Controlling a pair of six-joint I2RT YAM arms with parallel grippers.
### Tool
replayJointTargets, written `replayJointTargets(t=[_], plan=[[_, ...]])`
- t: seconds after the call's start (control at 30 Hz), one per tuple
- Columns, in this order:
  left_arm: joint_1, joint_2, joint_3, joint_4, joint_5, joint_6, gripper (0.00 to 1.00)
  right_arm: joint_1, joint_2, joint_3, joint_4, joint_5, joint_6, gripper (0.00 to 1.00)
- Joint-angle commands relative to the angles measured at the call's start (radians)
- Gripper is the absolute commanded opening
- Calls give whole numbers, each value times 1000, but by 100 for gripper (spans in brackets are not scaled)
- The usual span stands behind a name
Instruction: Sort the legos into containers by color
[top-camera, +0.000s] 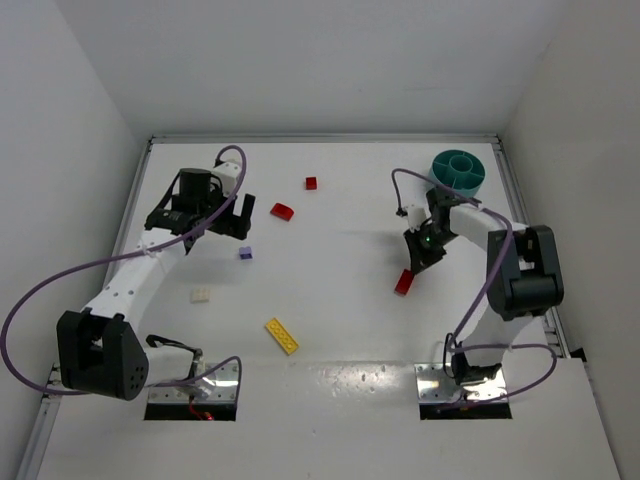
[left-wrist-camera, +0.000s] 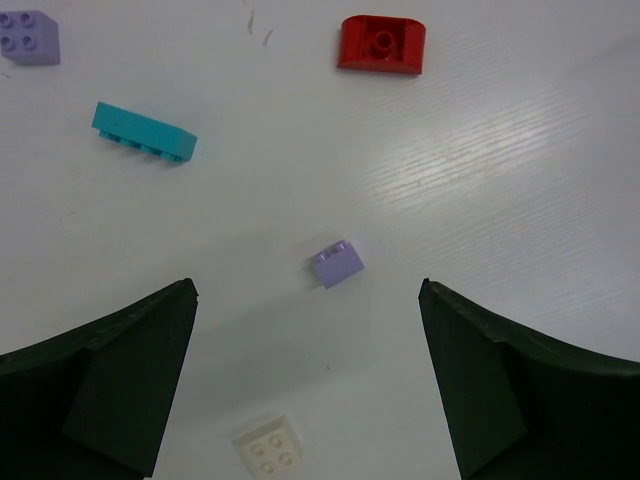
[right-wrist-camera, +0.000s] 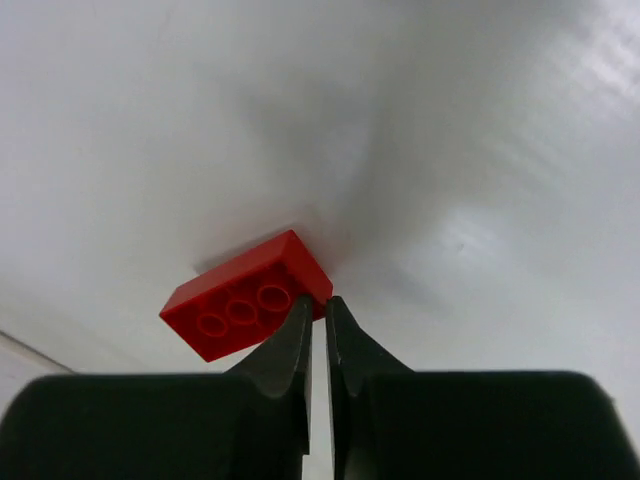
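Next, I open my right gripper and grip the red lego squarely across its long sides (right-wrist-camera: 232, 272), because it sits crooked with just one end pinched.
My right gripper (right-wrist-camera: 318, 303) is shut on the end wall of a red lego (right-wrist-camera: 235, 300), which tilts with its hollow underside showing. From above, this red lego (top-camera: 404, 282) hangs at the tip of the right gripper (top-camera: 418, 258), below the teal divided container (top-camera: 458, 170). My left gripper (left-wrist-camera: 307, 290) is open above the table, a small purple lego (left-wrist-camera: 338, 265) just past its fingertips and a cream lego (left-wrist-camera: 268, 448) between the fingers. Farther out lie a cyan lego (left-wrist-camera: 145, 133), a purple square lego (left-wrist-camera: 28, 37) and a red curved lego (left-wrist-camera: 382, 45).
A yellow plate (top-camera: 282, 336) lies near the front centre. A tiny red lego (top-camera: 311, 183) sits at the back, with the red curved lego (top-camera: 282, 211) next to the left gripper (top-camera: 215, 232). The cream lego (top-camera: 201, 296) and purple lego (top-camera: 245, 254) lie on the left half.
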Motion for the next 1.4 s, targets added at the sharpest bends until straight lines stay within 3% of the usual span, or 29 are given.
replayJointTargets(t=[0.0, 0.13, 0.17, 0.3, 0.43, 0.47, 0.53, 0.6, 0.73, 0.83, 0.93, 1.2, 1.33, 1.37], plan=[[-8, 2, 19, 33, -20, -9, 100, 7, 98, 116, -10, -71, 200, 7], [-8, 2, 29, 33, -20, 1, 100, 7, 36, 141, -49, -114, 184, 33], [2, -7, 29, 33, -20, 11, 100, 7, -4, 125, -49, -114, 164, 47], [2, -18, 18, 33, -20, 22, 100, 7, -167, 80, -14, -103, 30, 68], [2, -18, 9, 33, 4, 43, 100, 7, -247, 57, -55, -198, -204, 71], [2, -28, 9, 33, 33, 62, 100, 7, -287, 33, -55, -244, -349, 71], [2, -41, 9, 33, 67, 83, 100, 7, -317, 3, -55, -294, -491, 74], [11, -41, -1, 33, 105, 108, 100, 7, -318, -17, -74, -370, -714, 76], [11, -41, -1, 24, 115, 108, 100, 18, -234, 0, -150, -422, -958, 81], [11, -41, 9, 15, 124, 108, 100, 37, -105, 35, -167, -408, -1047, 89], [11, -41, 9, 15, 115, 99, 100, 62, -83, 10, -91, -368, -1067, 97], [11, -41, 9, 5, 93, 80, 100, 110, -22, -10, -26, -321, -1090, 97], [11, -32, 9, 5, 84, 80, 100, 119, -2, -34, 28, -282, -1090, 87], [11, -32, 9, 5, 84, 80, 100, 119, -2, -34, 28, -269, -1090, 80]])
